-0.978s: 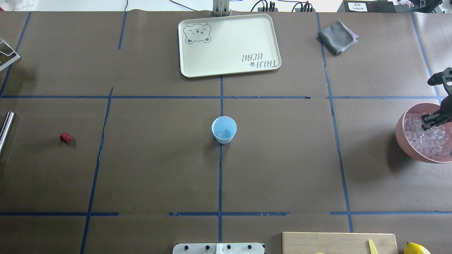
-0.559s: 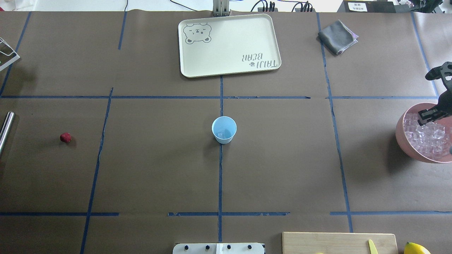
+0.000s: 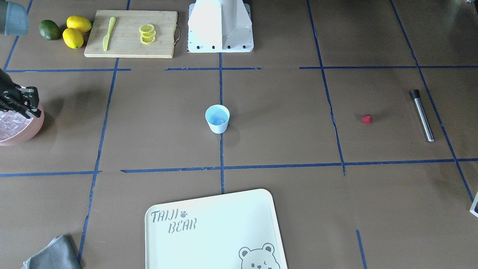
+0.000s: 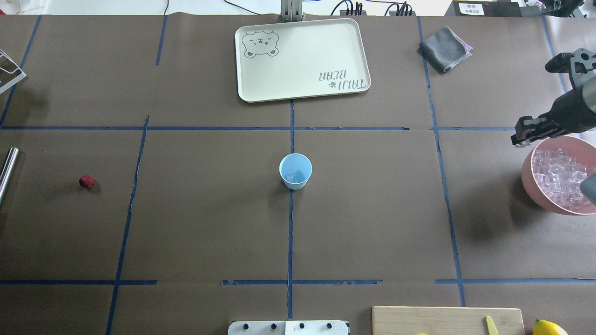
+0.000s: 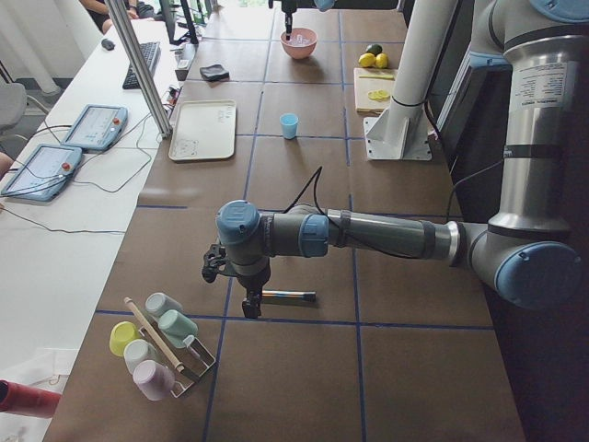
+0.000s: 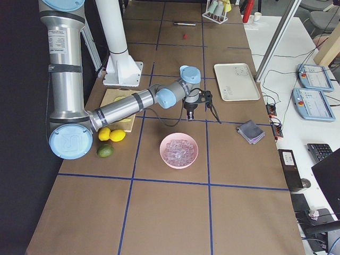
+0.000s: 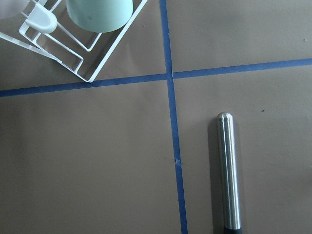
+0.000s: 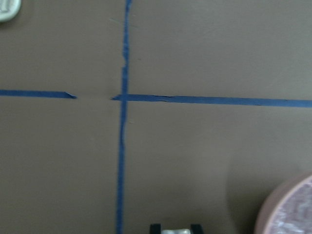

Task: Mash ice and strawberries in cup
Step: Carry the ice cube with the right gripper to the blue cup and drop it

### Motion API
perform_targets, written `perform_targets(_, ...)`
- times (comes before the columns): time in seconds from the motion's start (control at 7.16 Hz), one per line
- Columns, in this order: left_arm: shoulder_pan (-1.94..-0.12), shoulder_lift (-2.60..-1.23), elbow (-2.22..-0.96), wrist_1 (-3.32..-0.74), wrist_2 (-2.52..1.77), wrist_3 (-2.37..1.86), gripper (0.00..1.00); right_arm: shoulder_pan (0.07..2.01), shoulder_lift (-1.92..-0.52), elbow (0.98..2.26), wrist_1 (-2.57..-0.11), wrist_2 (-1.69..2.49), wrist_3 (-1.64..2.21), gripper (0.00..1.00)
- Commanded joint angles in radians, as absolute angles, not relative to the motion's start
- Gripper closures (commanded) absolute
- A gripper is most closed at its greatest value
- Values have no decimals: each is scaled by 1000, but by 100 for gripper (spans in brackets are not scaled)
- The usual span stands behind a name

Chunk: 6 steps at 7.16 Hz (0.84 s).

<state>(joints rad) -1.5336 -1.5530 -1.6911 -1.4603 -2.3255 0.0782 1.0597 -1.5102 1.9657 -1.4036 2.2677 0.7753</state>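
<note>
The robot's right gripper needs to release the small pale ice cube inside the light-blue cup (image 3: 218, 121), next to the clear ice cube.
The light-blue cup (image 4: 295, 170) stands at the table's centre with a clear ice cube (image 4: 293, 177) in its bottom. More ice (image 4: 558, 179) fills the pink bowl (image 4: 528, 179) at the right edge. My right gripper (image 4: 524, 132) hangs just past the bowl's far-left rim; the right wrist view shows its black fingertips (image 8: 155, 227) shut on a small pale ice cube (image 8: 175, 230). The red strawberry (image 4: 86, 181) lies alone at the far left. My left gripper (image 5: 247, 299) hovers over a steel muddler (image 7: 228, 170); I cannot tell whether it is open or shut.
A cream bear tray (image 4: 302, 60) and a grey cloth (image 4: 444, 49) lie at the far side. A cutting board (image 3: 130, 33) with lemon slices, a knife, lemons and an avocado sits by the robot base. A rack of cups (image 5: 156, 341) stands beyond the muddler.
My right gripper has risen out of the pink bowl and moved left and away, past the bowl's rim. The cup and strawberry have not moved.
</note>
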Motion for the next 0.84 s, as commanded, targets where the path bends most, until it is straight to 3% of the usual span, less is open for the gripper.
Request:
perform_targets(0.0,-1532,-1552,-1690,-1460,-2326,78,0,927,-1323,1996,-1401,2278,1195,100)
perform_targets(0.28,-1532,-1554,-1686,-1460,-2324,81,0,754,-1130,1959,-1402,2159,1539,100)
perform_targets(0.7,-1532,-1554,-1690,-1462,-2326,80,0,554,-887,1720,-1388,1872,1767,99)
